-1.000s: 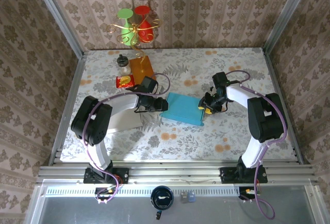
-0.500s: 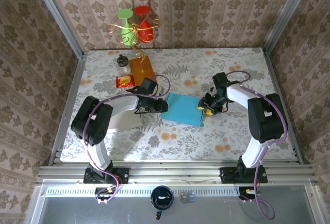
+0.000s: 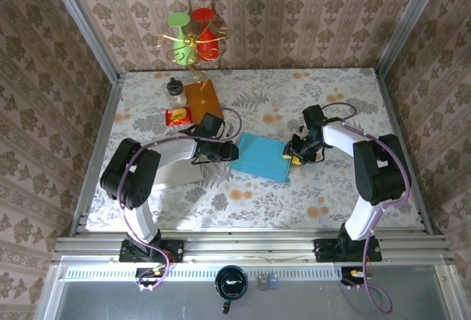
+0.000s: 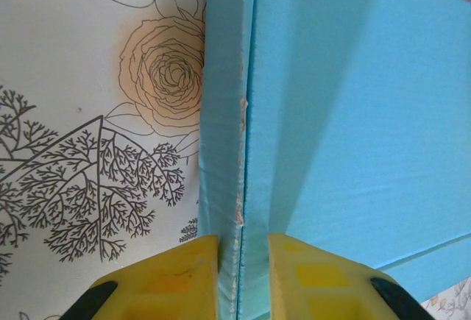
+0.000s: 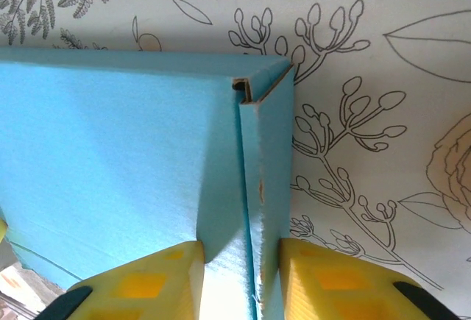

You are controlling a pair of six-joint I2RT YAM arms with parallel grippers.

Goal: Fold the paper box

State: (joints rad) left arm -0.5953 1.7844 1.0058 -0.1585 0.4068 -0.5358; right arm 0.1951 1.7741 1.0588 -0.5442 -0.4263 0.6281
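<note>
The right gripper straddles only the top edge of the box's side from above, so it should open, move in level and grasp the box's end [image 5: 275,136] across its thickness.
The blue paper box [image 3: 261,156] lies flat in the middle of the flowered table, its side walls folded up. My left gripper [image 3: 225,149] is at its left edge. In the left wrist view the raised blue wall [image 4: 224,151] runs between the yellow fingertips [image 4: 176,276], and only the left pad is against it. My right gripper [image 3: 294,157] is at the box's right edge. There the folded wall [image 5: 266,180] stands between the fingers [image 5: 316,283], the outer pad against it, with a strip of box floor showing beside the inner pad.
Behind the left arm stand an orange board [image 3: 202,96], a small bottle [image 3: 175,90] and a red snack packet [image 3: 178,117]. A white sheet [image 3: 176,169] lies under the left arm. A wire stand with green and red glasses [image 3: 193,33] is at the back. Metal rails fence the table.
The left gripper has sunk slightly and is closing on the box's wall. The box's left corner has shifted a little. The right arm has hardly moved.
</note>
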